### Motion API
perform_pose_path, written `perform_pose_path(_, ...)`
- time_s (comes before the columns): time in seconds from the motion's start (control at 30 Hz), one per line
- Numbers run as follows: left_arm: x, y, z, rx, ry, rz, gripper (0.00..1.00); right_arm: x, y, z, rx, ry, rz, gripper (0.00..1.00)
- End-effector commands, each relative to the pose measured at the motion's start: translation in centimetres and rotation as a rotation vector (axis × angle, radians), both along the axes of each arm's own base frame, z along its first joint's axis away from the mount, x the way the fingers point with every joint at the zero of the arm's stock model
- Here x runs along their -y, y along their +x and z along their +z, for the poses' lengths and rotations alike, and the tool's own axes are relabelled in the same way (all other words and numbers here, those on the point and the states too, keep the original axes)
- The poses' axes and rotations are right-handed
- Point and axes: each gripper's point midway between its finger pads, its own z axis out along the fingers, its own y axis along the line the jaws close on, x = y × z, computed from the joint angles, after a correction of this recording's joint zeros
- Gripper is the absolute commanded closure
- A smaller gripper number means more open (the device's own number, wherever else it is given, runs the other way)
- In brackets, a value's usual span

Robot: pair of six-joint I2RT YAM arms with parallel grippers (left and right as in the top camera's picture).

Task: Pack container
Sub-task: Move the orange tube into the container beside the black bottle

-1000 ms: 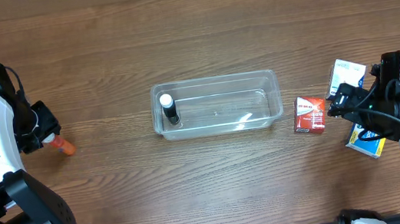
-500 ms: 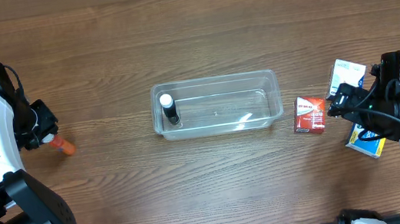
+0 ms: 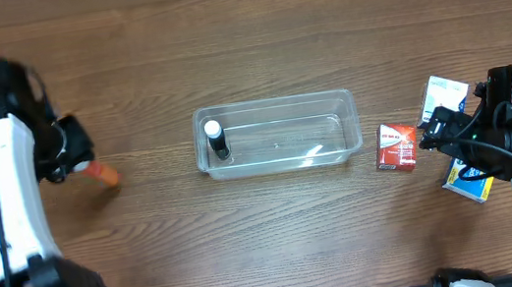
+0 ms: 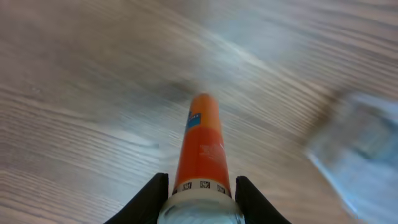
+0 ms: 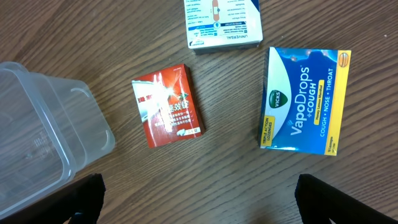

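Observation:
My left gripper is going to set the orange tube down in the clear plastic container's near corner (image 3: pixel 221 160) (image 4: pixel 341 155), beside the dark bottle with the white cap.
The clear plastic container (image 3: pixel 280 135) sits mid-table with a small dark bottle with a white cap (image 3: pixel 218 139) standing in its left end; its corner shows in the right wrist view (image 5: pixel 43 137) and as a blur in the left wrist view (image 4: pixel 364 146). My left gripper (image 3: pixel 80 165) is shut on an orange tube (image 3: pixel 101 172), held left of the container; the left wrist view shows the tube (image 4: pixel 202 146) between the fingers (image 4: pixel 200 193). My right gripper (image 5: pixel 199 193) is open and empty, right of the container, above the boxes.
A red box (image 3: pixel 396 148) lies just right of the container, also in the right wrist view (image 5: pixel 168 106). A white box (image 3: pixel 444 96) and a blue Vicks VapoDrops box (image 3: pixel 467 183) lie further right, seen too in the right wrist view (image 5: pixel 222 22) (image 5: pixel 306 101).
My left gripper has moved right toward the container, carrying the orange tube with it. The right arm has not moved.

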Motion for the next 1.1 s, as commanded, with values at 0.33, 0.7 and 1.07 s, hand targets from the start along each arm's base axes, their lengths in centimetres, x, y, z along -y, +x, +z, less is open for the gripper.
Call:
perform_pose_path(0.33,15.5,-0.3,10.0,0.272,-0.026,-0.313,0.96,0.0,0.5,0.8,0.028,0.005,0.000,0.00)
perform_pose_path(0.7,20.3,1.0,3.6,0.077,-0.008,-0.422,0.96,0.0,0.5,0.8,0.027,0.005,0.000,0.00)
perform_pose_path(1.07,19.9,2.5,-0.6,-0.023,0.084,-0.426,0.96,0.0,0.5,0.8,0.028,0.005,0.000,0.00)
